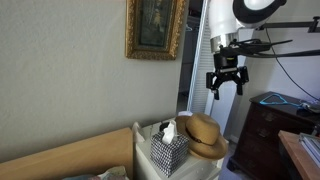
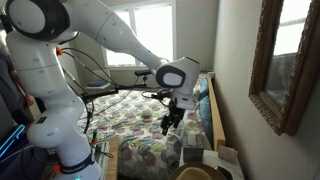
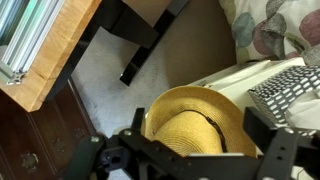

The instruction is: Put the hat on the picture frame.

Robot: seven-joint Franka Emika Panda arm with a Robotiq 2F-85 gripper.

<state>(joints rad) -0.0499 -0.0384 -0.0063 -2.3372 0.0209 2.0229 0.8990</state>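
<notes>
I should close my gripper on the upper edge of the hat's top (image 1: 201, 116) (image 3: 203, 139), near the hat's dark band, to pick up the tan straw hat.
The tan straw hat (image 1: 204, 134) lies on a white stand beside the checkered tissue box (image 1: 168, 150). In the wrist view the hat (image 3: 195, 122) fills the lower middle, straight below the fingers. My gripper (image 1: 226, 80) hangs open and empty in the air well above the hat; it also shows in an exterior view (image 2: 172, 122) and in the wrist view (image 3: 190, 140). The gold picture frame (image 1: 156, 28) hangs on the wall up and to the left of the gripper, and it shows at the right edge in an exterior view (image 2: 285, 65).
A white stand (image 1: 208, 168) holds the hat and tissue box. A dark wooden dresser (image 1: 265, 135) stands to the right. A bed with a floral quilt (image 2: 130, 125) and wooden headboard (image 1: 70, 155) lies beside the wall. A wooden desk edge (image 3: 55, 55) is nearby.
</notes>
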